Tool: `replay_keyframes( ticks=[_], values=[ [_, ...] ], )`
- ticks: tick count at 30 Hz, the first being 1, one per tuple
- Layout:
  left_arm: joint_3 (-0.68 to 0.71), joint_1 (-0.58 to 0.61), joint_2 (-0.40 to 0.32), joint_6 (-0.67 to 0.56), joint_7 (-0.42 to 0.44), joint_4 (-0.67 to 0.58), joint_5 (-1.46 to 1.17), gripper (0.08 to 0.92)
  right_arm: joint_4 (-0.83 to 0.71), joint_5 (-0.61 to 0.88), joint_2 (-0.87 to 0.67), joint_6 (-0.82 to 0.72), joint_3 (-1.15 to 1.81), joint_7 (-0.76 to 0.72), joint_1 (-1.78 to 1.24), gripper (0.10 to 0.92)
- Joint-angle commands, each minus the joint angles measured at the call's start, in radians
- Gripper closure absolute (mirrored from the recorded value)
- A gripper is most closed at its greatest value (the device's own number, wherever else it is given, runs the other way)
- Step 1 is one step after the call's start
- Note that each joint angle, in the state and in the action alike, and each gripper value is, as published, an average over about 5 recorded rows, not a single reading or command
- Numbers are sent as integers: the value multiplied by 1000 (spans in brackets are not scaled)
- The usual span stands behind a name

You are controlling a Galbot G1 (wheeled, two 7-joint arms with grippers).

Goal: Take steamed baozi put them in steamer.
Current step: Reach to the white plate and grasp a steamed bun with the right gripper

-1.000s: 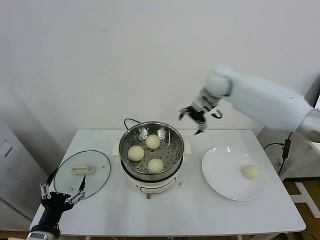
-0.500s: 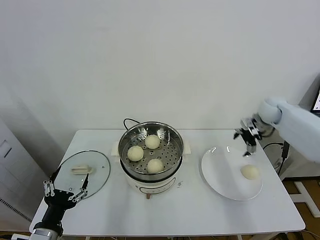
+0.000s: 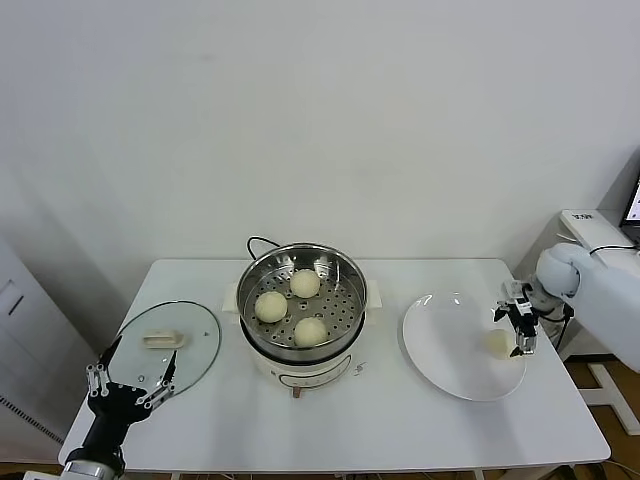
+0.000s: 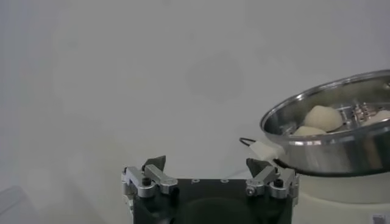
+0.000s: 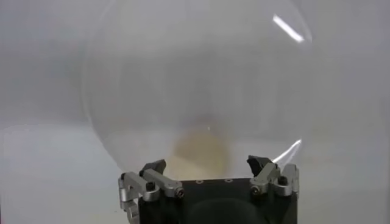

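The robot's right gripper will close around the sides of the last baozi [image 3: 499, 343] [image 5: 200, 157], which is lying on the white plate.
Three steamed baozi sit in the steamer [image 3: 258, 275]: one at the back [image 3: 306, 283], one on the left [image 3: 271, 306], one at the front [image 3: 311, 331]. A further baozi [image 3: 497, 343] lies on the right side of the white plate [image 3: 445, 350]. My right gripper [image 3: 521, 322] hangs open just above and to the right of that baozi; in the right wrist view the baozi [image 5: 201, 152] lies between the spread fingers of the right gripper [image 5: 207, 165], untouched. My left gripper [image 3: 130, 385] rests open at the table's front left; its wrist view shows the left gripper [image 4: 208, 163] empty, beside the steamer [image 4: 332, 149].
A glass lid [image 3: 165, 348] with a cream handle lies flat on the table left of the steamer, just behind the left gripper. A black cord [image 3: 256, 243] runs behind the cooker base. The table's right edge is close to the plate.
My right arm has swung from above the steamer's right rim over to the right and down to the baozi on the plate. The left gripper has barely shifted.
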Motion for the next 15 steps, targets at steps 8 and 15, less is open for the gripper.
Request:
replay_keyframes(
  ticks=[8, 15],
  values=[
    [-10, 18, -4, -16, 1, -3, -1, 177, -18, -25, 24, -12, 31, 55, -50, 328],
    [-14, 17, -6, -19, 1, -3, -2, 177, 50, 63, -2, -30, -93, 42, 94, 529]
  ],
)
